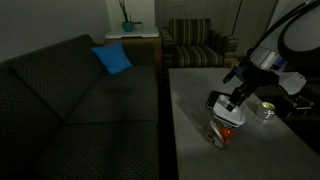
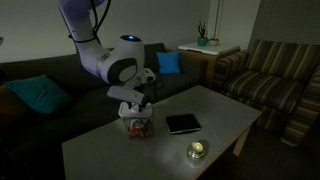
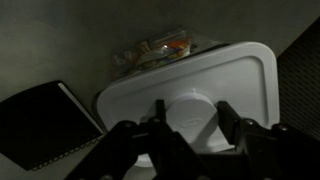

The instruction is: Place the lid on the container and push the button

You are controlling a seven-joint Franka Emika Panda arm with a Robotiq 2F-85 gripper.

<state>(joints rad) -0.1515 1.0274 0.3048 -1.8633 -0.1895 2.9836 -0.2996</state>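
Note:
Next, I let go of the white lid on the rim of the clear container (image 1: 227,108) (image 3: 190,118) with red and orange things inside, next to the black notebook.
In the wrist view the white lid (image 3: 215,72) fills the middle, with a round raised knob on top. My gripper (image 3: 190,104) straddles that knob, its two fingers pressed against the knob's sides. Past the lid's far edge the clear container (image 3: 160,48) shows the red and orange things inside. In both exterior views the gripper (image 1: 232,104) (image 2: 137,105) points down over the container (image 1: 226,132) (image 2: 137,127) on the table, and the lid (image 1: 228,119) (image 2: 135,115) rests at its top. Whether the lid sits fully down on the rim is not visible.
A black flat notebook (image 2: 183,123) (image 3: 35,125) lies on the table (image 2: 110,150) next to the container. A small round shiny tin (image 2: 197,150) (image 1: 265,110) stands nearer the table's corner. A dark sofa (image 1: 70,90) with a blue cushion (image 1: 112,58) runs along the table's edge.

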